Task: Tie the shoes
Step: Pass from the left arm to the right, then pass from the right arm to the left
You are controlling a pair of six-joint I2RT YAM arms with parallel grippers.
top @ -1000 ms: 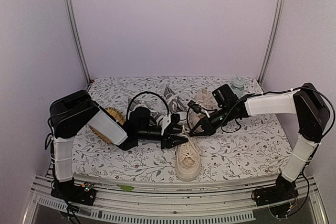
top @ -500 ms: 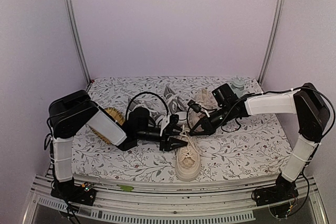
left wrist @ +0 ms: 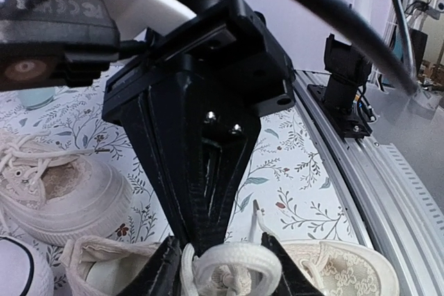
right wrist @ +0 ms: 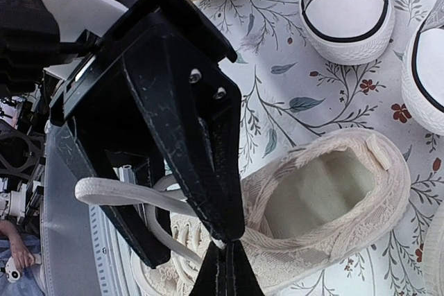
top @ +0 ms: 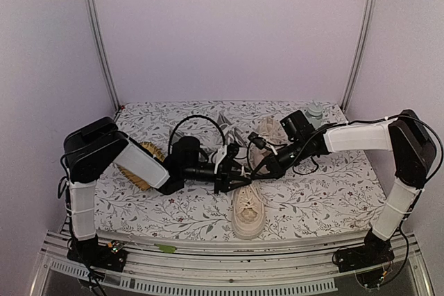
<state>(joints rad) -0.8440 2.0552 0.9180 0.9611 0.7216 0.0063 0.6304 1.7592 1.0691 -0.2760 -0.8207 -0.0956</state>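
I can see a white lace loop in the open fingertips of my left gripper, so I should pinch it with my left gripper before my right gripper takes the lace at the tongue [right wrist: 220, 243].
The near cream shoe [top: 248, 216] lies toe toward the front edge. It also shows in the right wrist view [right wrist: 333, 199]. My right gripper [top: 258, 170] is shut on a white lace end over the shoe's tongue; its closed tips [right wrist: 225, 268] meet a left fingertip. My left gripper [top: 234, 180] is open, its jaws either side of a white lace loop [left wrist: 236, 258], which also shows in the right wrist view [right wrist: 125, 192]. The second cream shoe [top: 267, 129] and the grey pair [top: 223, 126] lie behind, untouched.
A straw-coloured basket [top: 142, 161] lies under the left forearm. A pale teal bottle [top: 315, 111] stands at the back right. The metal rail [top: 229, 258] runs along the near table edge. White toe caps [right wrist: 347, 12] lie close to the cream shoe's heel.
My left gripper has shifted a little up and toward the right gripper, over the shoe's laces. My right gripper has barely moved.
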